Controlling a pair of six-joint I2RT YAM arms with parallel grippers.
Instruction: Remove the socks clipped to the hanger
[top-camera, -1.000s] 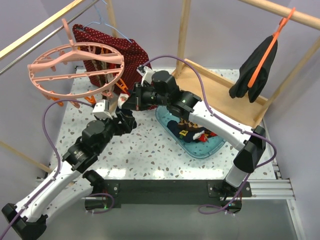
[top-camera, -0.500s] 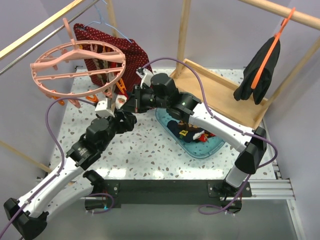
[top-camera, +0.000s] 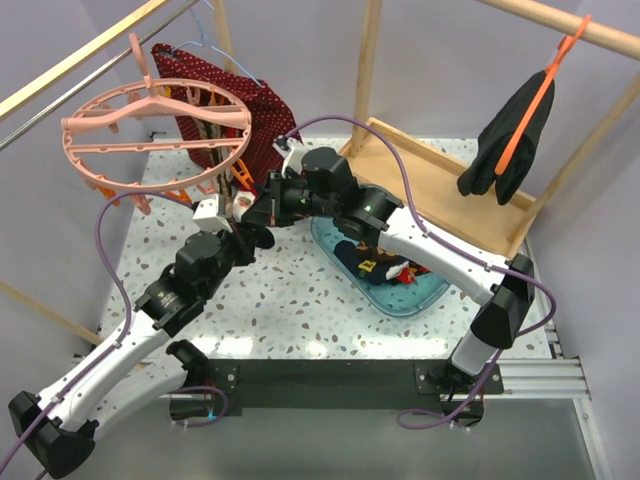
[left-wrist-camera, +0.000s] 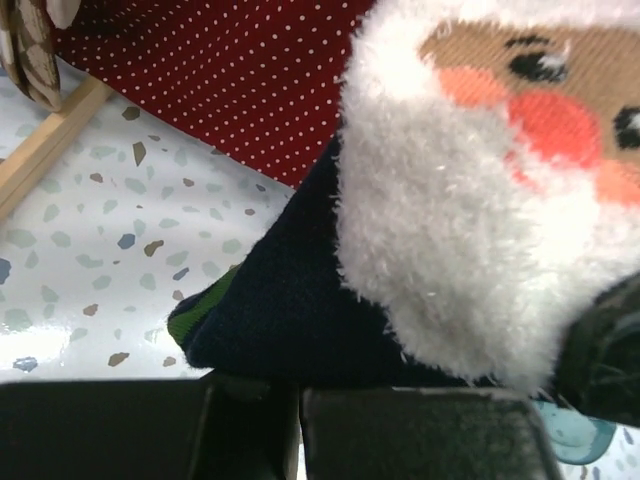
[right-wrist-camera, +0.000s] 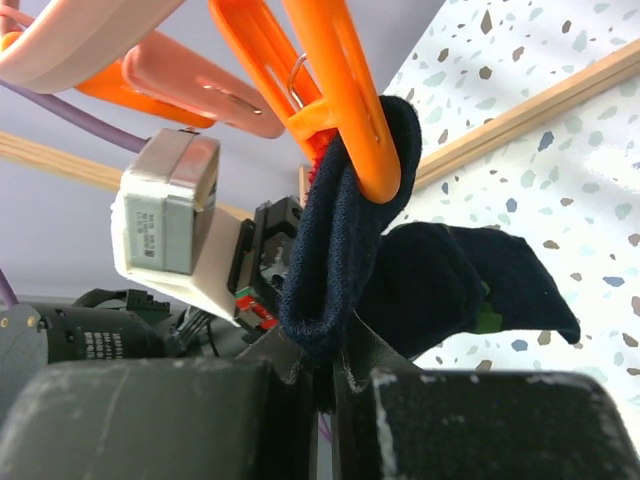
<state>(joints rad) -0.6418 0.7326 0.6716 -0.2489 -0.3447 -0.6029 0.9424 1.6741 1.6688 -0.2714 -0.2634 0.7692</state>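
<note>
The robot's left gripper pinches only the edge of the navy sock beside the beard, so it should grip the sock (left-wrist-camera: 440, 373) below the beard before the right gripper opens the clip.
The pink ring hanger (top-camera: 155, 130) hangs at the upper left, with pink and orange clips along its rim. An orange clip (right-wrist-camera: 340, 110) holds a dark navy sock (right-wrist-camera: 345, 230) by its cuff. My right gripper (right-wrist-camera: 330, 365) is shut on that sock just below the clip. In the left wrist view the same sock (left-wrist-camera: 300, 300) shows a Santa face, a fluffy white beard and a green toe. My left gripper (left-wrist-camera: 300, 385) is shut on its navy part. Both grippers meet under the hanger's near rim (top-camera: 245, 205). A tan checked sock (left-wrist-camera: 30, 50) hangs further back.
A red white-dotted cloth (top-camera: 225, 100) hangs behind the hanger on a light-blue wire hanger. A blue tray (top-camera: 430, 295) holding several socks lies under the right arm. A wooden frame (top-camera: 440, 180) stands at the back right, with a black garment (top-camera: 510, 140) on an orange hanger.
My left gripper has closed, from wide open, onto the navy sock and has crept up and right slightly. The ring hanger has swung slightly right. The right gripper stays shut.
</note>
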